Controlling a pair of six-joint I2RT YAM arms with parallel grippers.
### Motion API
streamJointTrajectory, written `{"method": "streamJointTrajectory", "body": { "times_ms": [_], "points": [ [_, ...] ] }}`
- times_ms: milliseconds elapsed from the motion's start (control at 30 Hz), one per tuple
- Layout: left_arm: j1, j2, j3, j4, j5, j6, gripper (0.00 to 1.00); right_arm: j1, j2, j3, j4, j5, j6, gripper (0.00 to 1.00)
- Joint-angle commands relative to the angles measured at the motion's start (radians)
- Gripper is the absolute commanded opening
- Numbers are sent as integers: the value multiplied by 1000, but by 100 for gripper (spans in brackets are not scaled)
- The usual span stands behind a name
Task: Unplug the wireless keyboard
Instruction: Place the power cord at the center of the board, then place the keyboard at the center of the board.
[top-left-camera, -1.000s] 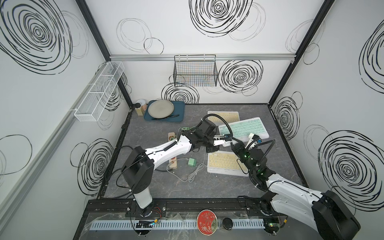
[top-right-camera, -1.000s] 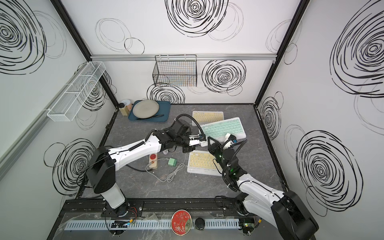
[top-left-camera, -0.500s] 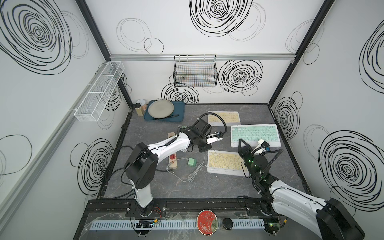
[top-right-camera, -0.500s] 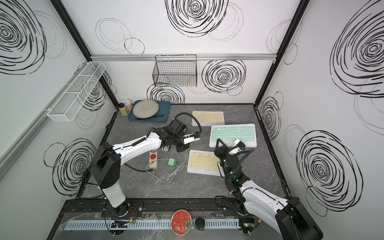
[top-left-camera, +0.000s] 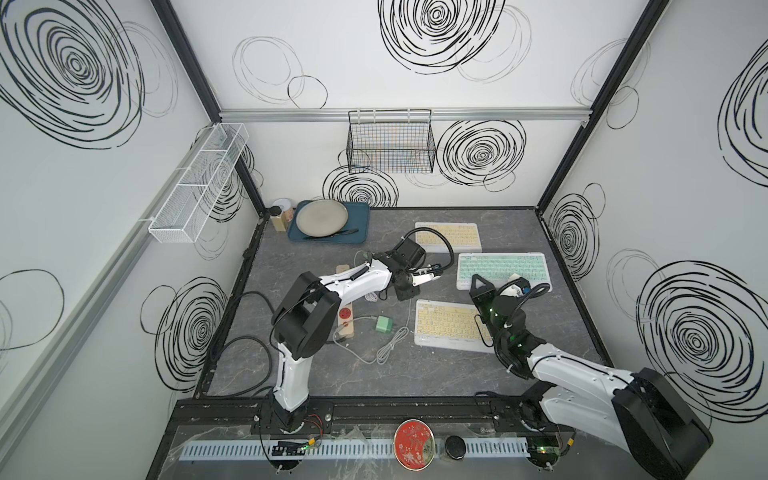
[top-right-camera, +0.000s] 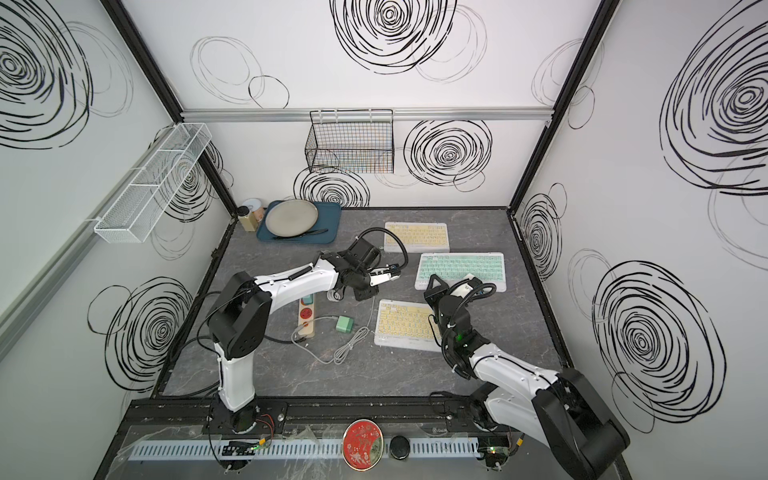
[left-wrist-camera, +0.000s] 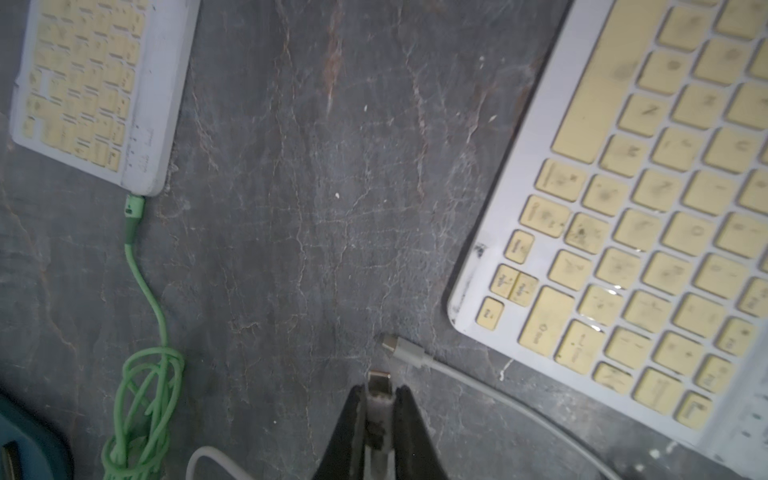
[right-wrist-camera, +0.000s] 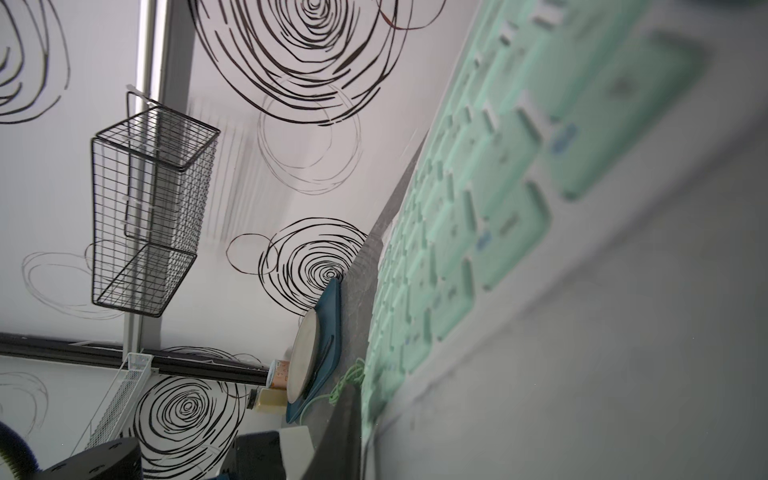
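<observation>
My right gripper is to set the mint-green wireless keyboard down on the table (top-left-camera: 462, 273) between the two yellow keyboards.
The mint-green wireless keyboard (top-left-camera: 503, 269) lies level at the right in both top views, with no cable in it. My right gripper (top-left-camera: 516, 287) is shut on its front edge; in the right wrist view the green keys (right-wrist-camera: 490, 195) slant through the right half of the frame, with the wall, the wire basket and the blue tray at left. My left gripper (left-wrist-camera: 379, 388) is shut on a pale cable plug (left-wrist-camera: 379, 380) whose metal tip pokes out past the fingertips. It hangs over bare table left of the keyboard (top-right-camera: 461, 266), a clear gap away.
A yellow keyboard (left-wrist-camera: 95, 83) at the back has a green cable (left-wrist-camera: 135, 216) plugged in. A nearer yellow keyboard (left-wrist-camera: 644, 208) lies beside a loose grey plug (left-wrist-camera: 401, 350). A power strip (top-left-camera: 345, 320), a green adapter (top-left-camera: 384, 324) and a blue tray (top-left-camera: 361, 224) lie left.
The right gripper has carried the green keyboard to the right and turned it square, away from the left gripper. The plug has stayed in the left gripper, which drew back leftward.
</observation>
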Motion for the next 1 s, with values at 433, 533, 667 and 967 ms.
{"method": "streamJointTrajectory", "body": {
  "times_ms": [433, 533, 667, 967],
  "points": [
    [65, -2, 45, 121, 61, -42, 99, -60, 309, 97, 185, -161, 97, 0],
    [79, -98, -58, 255, 106, -104, 100, -60, 346, 116, 187, -166, 104, 0],
    [106, -301, -315, 567, 88, -283, 99, -61, 402, 135, 205, -168, 127, 0],
    [195, -627, -757, 938, -359, -784, 99, -61, 539, 163, 299, -167, 191, 0]
  ]
}}
